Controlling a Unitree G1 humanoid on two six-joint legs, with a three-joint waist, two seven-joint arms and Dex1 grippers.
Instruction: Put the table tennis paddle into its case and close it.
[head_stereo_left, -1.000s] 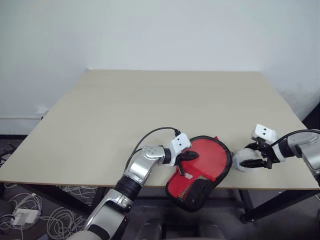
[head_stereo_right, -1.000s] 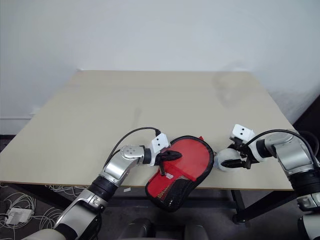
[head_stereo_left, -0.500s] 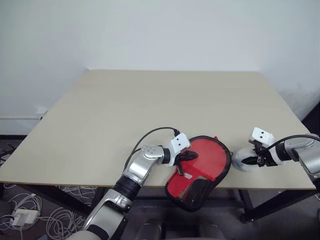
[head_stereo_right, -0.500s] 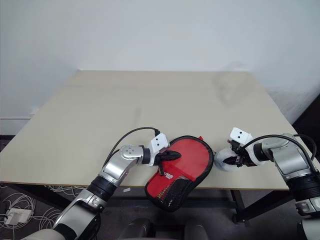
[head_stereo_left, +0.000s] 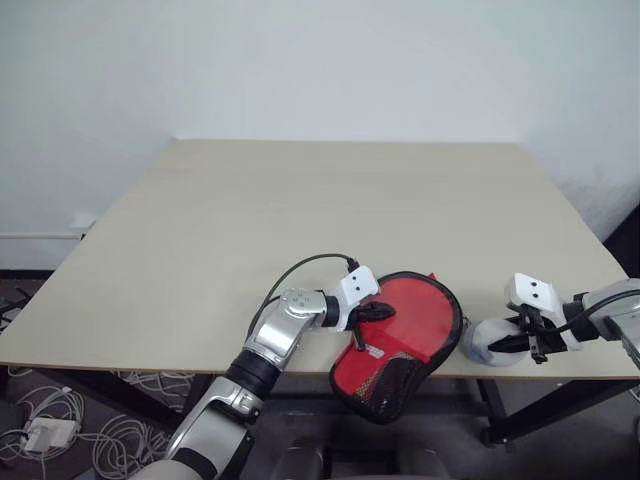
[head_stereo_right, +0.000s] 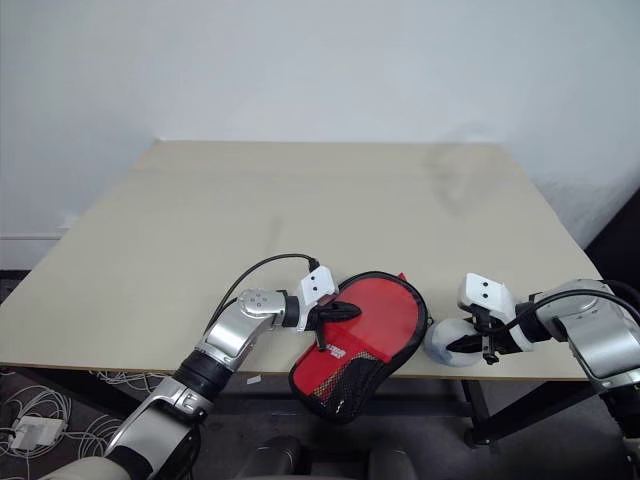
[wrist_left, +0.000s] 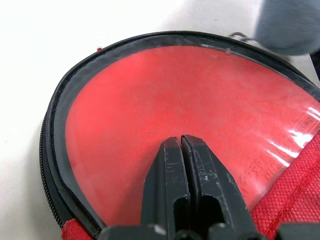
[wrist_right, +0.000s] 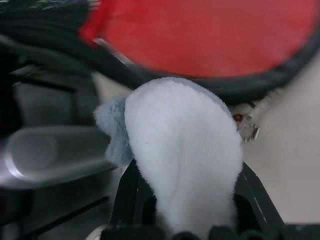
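Note:
Next, my right gripper releases the fluffy ball, so that it is left hanging a little way below the case's black mesh end (head_stereo_left: 376, 438).
The case (head_stereo_left: 400, 330) lies at the table's front edge, red front up, with its black mesh end hanging over the edge. My left gripper (wrist_left: 182, 142) is shut, and its fingertips press on the case's clear red front (wrist_left: 165, 100). The table tennis paddle is hidden; red shows through the clear front, and I cannot tell whether that is the paddle. Just right of the case sits a white-and-grey fluffy ball (head_stereo_left: 485, 343), with my right gripper (wrist_right: 187, 167) shut on it. A small metal link (wrist_right: 247, 127) runs from the ball toward the case's zip rim.
The beige table (head_stereo_left: 300, 220) stretches away behind the case up to a white wall. Both grippers work right at the table's front edge (head_stereo_left: 150, 368). Cables and a power strip (head_stereo_left: 45, 430) lie on the floor at the lower left.
My right gripper has closed on the fluffy ball and drawn it back toward the front edge. The left gripper and the case have stayed put.

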